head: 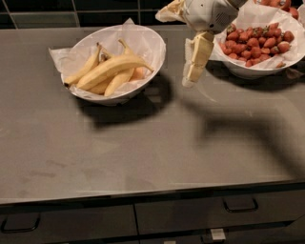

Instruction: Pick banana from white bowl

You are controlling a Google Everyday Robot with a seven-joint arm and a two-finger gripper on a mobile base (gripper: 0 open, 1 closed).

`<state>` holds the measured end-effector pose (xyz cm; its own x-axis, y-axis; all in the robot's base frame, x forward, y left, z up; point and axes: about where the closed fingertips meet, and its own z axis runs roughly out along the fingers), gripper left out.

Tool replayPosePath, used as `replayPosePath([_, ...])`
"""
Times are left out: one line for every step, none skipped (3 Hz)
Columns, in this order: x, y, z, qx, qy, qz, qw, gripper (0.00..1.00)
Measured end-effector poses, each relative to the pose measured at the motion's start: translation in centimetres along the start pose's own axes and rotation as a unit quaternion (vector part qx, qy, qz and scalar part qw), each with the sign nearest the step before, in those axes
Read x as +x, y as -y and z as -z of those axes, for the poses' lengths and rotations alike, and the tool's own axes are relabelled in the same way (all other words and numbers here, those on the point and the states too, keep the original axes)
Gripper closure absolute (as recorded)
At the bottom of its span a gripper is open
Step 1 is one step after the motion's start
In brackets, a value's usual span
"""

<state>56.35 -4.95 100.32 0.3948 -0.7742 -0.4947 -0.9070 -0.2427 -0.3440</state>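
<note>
Next, my gripper closes on the middle of the longest bright-yellow banana (pixel 120 62), a little toward the side of the strawberry bowl.
The white bowl (pixel 152 45), lined with crinkled white paper, stands at the back left of the grey counter and holds several bananas. The duller banana (pixel 86 68) lies at the bowl's left side, its thin dark stem pointing up and back. The longest bright-yellow banana (pixel 112 69) lies across the middle. My gripper (pixel 174 50) hangs above the counter just right of the bowl, between the two bowls. It is open and empty: one cream finger (pixel 198 57) points down, the other (pixel 169 12) points left above the bowl's far rim.
A second white bowl (pixel 248 71) full of red strawberries stands at the back right, partly behind my arm. The arm's shadow falls across the counter's right half. Drawers with dark handles (pixel 240 206) run below the front edge. Dark tiles back the counter.
</note>
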Motion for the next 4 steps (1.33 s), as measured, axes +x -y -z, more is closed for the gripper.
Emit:
replayPosePath([-2.3, 3.4, -2.7, -0.010, 0.029, 0.033, 0.9990, 0.00])
replayPosePath([-2.3, 3.4, -2.7, -0.010, 0.029, 0.033, 0.9990, 0.00])
replayPosePath([-2.7, 4.8, -5.0, -0.019, 0.061, 0.040, 0.9971, 0.00])
replayPosePath([-3.6, 6.9, -8.8, -0.047, 0.101, 0.060, 0.9919, 0.00])
